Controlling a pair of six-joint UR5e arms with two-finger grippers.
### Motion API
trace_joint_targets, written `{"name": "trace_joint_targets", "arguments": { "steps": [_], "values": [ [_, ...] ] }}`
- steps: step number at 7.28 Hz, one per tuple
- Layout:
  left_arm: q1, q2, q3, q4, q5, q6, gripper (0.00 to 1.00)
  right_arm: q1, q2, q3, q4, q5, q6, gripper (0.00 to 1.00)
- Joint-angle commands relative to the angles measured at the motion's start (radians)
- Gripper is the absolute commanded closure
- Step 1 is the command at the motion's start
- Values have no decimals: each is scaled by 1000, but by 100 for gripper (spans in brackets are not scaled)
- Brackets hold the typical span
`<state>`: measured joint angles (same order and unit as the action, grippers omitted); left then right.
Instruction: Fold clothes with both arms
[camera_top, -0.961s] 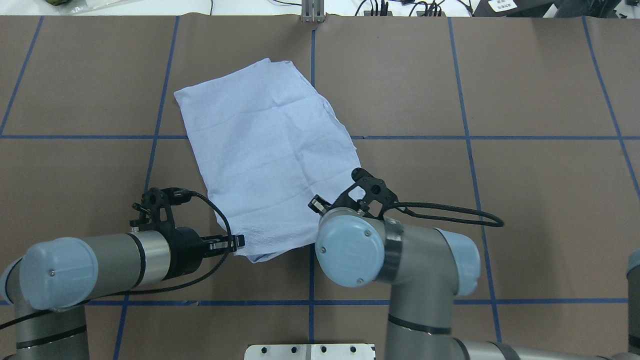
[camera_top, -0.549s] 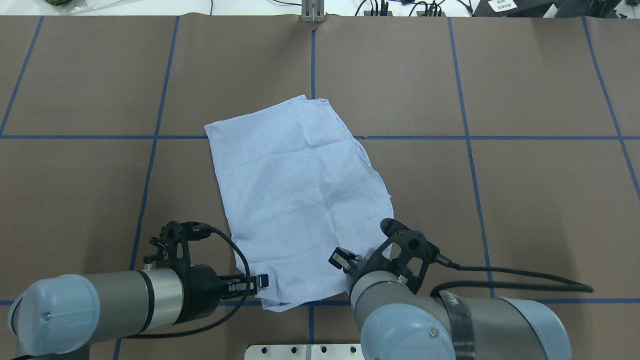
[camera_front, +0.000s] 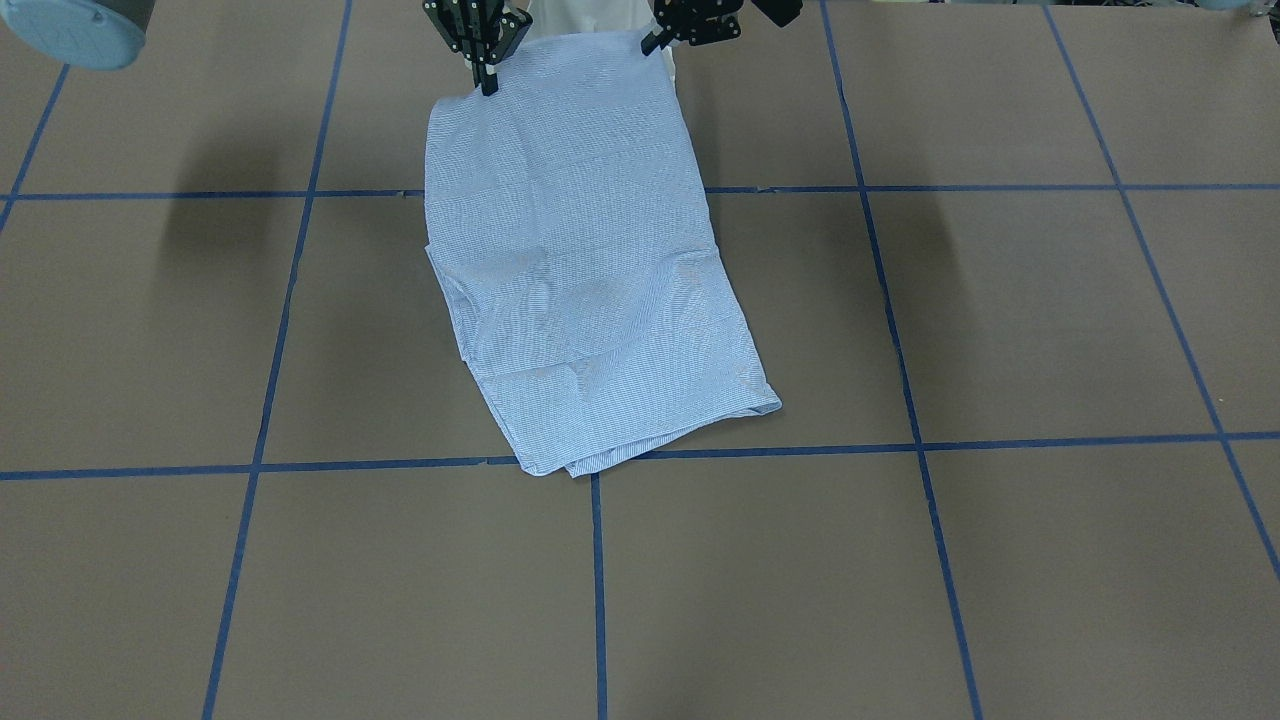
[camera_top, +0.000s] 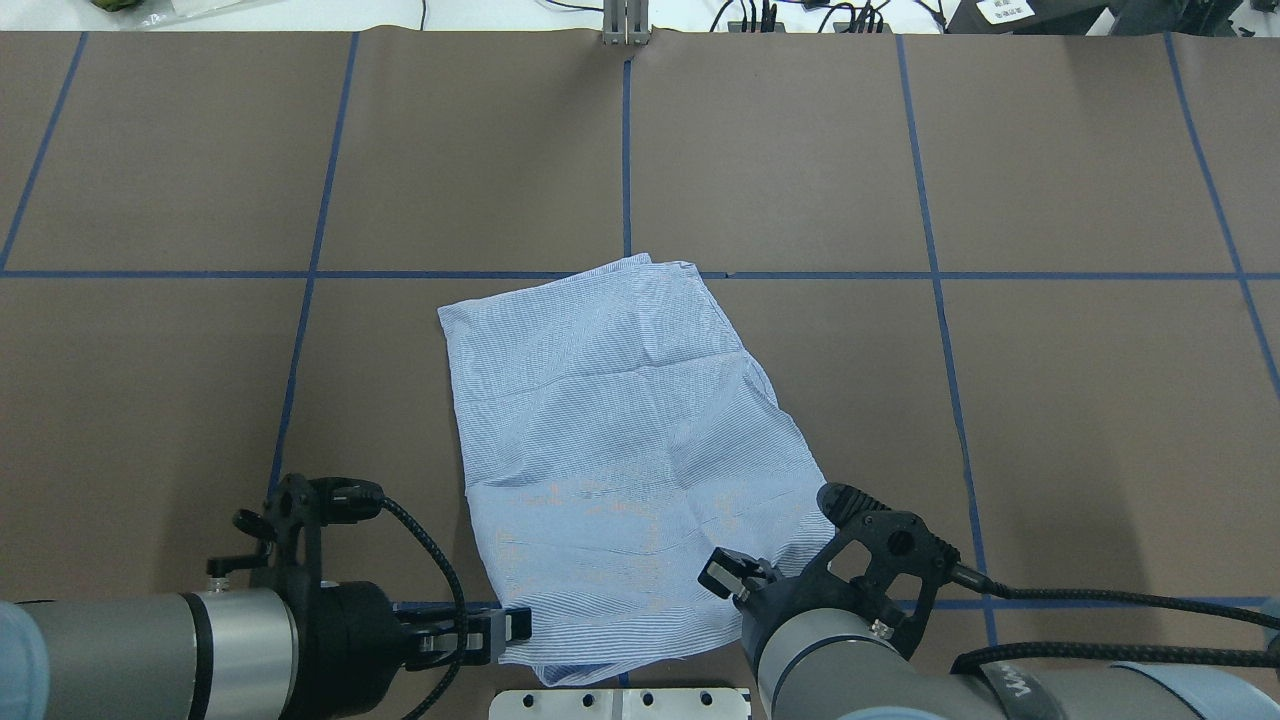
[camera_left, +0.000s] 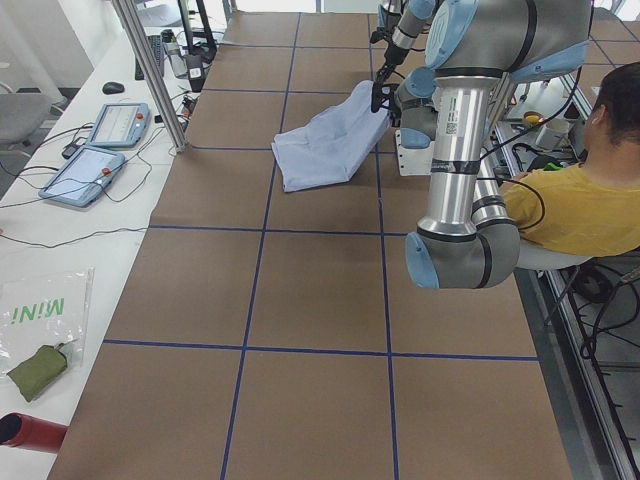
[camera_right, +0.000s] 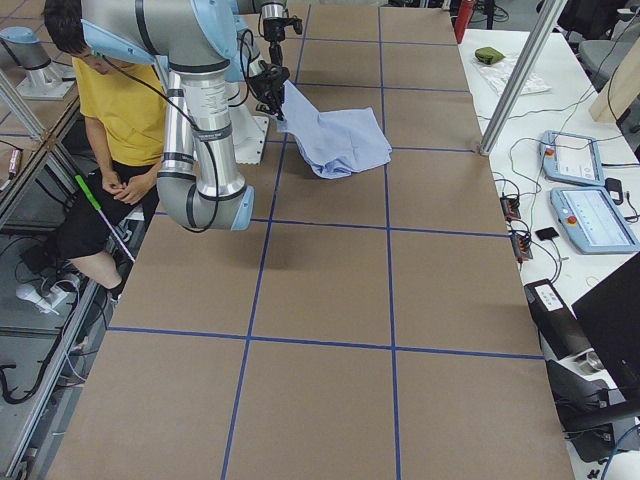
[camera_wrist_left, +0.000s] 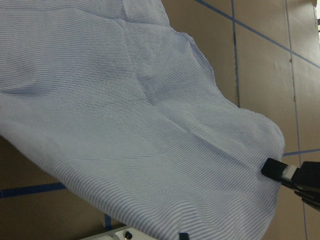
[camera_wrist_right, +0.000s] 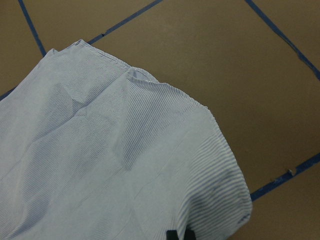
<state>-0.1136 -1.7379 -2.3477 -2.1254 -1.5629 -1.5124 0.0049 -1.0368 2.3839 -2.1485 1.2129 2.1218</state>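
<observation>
Next, my left hand drops the shirt's lifted corner on the shirt's flat far corner (camera_front: 762, 390), just short of the blue tape.
The clothes are one light blue striped shirt (camera_top: 620, 450), folded into a long rectangle. Its far end lies flat on the brown table and its near edge is lifted towards the robot. My left gripper (camera_top: 512, 630) is shut on the near left corner, and it shows at the top of the front-facing view (camera_front: 655, 40). At the near right corner my right gripper (camera_top: 742, 588) is shut on the cloth, also seen from the front (camera_front: 487, 82). Both wrist views are filled with the shirt (camera_wrist_left: 135, 135) (camera_wrist_right: 115, 170), with a black fingertip at the bottom edge.
A metal base plate (camera_top: 620, 702) sits at the table's near edge, just under the held shirt edge. Blue tape lines (camera_top: 625, 150) grid the table. A person in a yellow shirt (camera_left: 580, 195) sits behind the robot. Tablets (camera_left: 100, 150) lie on the side bench.
Both grippers have pulled the shirt towards the robot, and its far end has slid back across the blue cross line. Both grips have held.
</observation>
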Motion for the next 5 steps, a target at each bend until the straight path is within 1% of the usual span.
{"name": "trace_joint_targets", "arguments": {
  "steps": [1,3,4,5],
  "values": [
    [-14,-26,-36,88,-40,0,100,74,87,-70,-8,7,-54,100],
    [-67,-35,-25,111,-43,4,100,160,107,-97,2,20,-127,100],
    [-99,-41,-15,131,-43,6,100,202,141,-154,12,22,-149,100],
    [-142,-52,-6,134,-43,12,100,240,156,-229,89,22,-181,100]
  ]
}}
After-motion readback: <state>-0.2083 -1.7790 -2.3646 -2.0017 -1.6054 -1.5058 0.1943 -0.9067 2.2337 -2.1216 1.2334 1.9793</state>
